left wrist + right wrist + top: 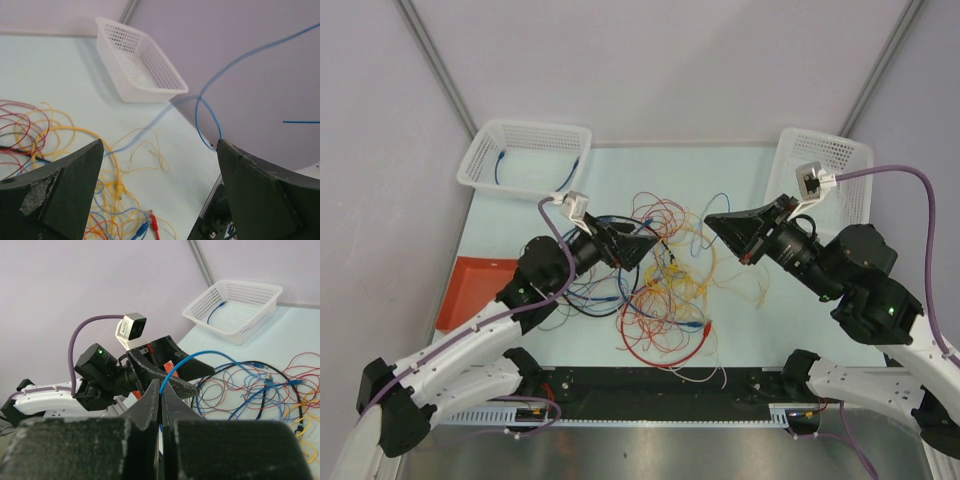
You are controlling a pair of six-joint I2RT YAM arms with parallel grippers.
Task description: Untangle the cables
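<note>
Next, my left gripper closes on the hanging stretch (701,232) (197,107) of the thin blue cable, where the cable drops down from its arc beside my right gripper.
The cables (665,285) lie in a loose tangle of red, yellow, orange, blue and black wire in the middle of the table. My right gripper (161,387) is shut on a thin blue cable (200,355), which arcs up from its tips and down toward the pile (260,385). My left gripper (645,245) hovers over the tangle's left side with its jaws wide apart and nothing between them (160,143). In the left wrist view a blue cable (225,75) hangs in the air and runs down to the right fingertip (225,150). Yellow loops (100,165) lie below.
A white basket (525,158) with one blue cable in it stands at the back left. A second white basket (825,165) is at the back right. An orange tray (470,290) lies at the left edge. The arm bases line the near edge.
</note>
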